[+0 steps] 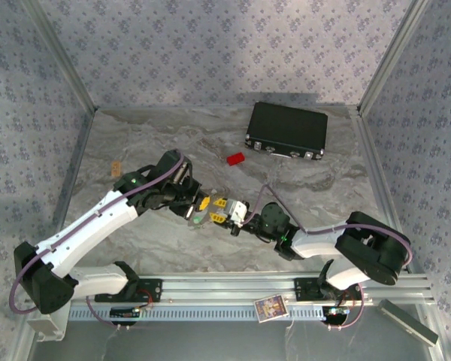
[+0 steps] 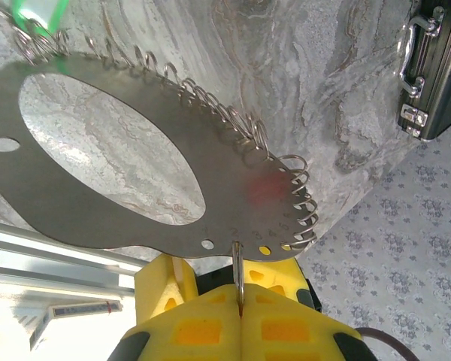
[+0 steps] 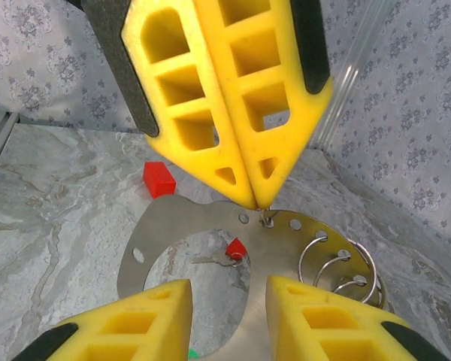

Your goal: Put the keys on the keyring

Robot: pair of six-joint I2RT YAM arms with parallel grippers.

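My left gripper is covering the top of the wire keyring, so my right gripper will take the keyring and my left gripper will grip the keyring [image 3: 269,252] from the side.
The keyring [image 3: 278,248] is a flat silvery hoop with a wide oval opening and a row of small edge holes, several of them carrying wire rings [image 2: 301,203]. My left gripper [image 2: 239,301] is shut on one thin wire ring threaded through an edge hole, and holds the keyring [image 2: 233,195] above the table. The left gripper [image 3: 255,199] comes down from the top of the right wrist view. My right gripper [image 3: 225,316] is open just before the hoop. The red key [image 3: 233,250] lies on the table, seen through the opening. A bit of the green key [image 3: 189,353] shows at the bottom edge.
The studded red block [image 1: 235,159] lies behind the grippers [image 1: 214,209]. A black case [image 1: 287,130] stands at the back right. Metal frame posts [image 1: 75,83] and patterned walls close the table in. A rail with a small card [image 1: 270,308] runs along the near edge.
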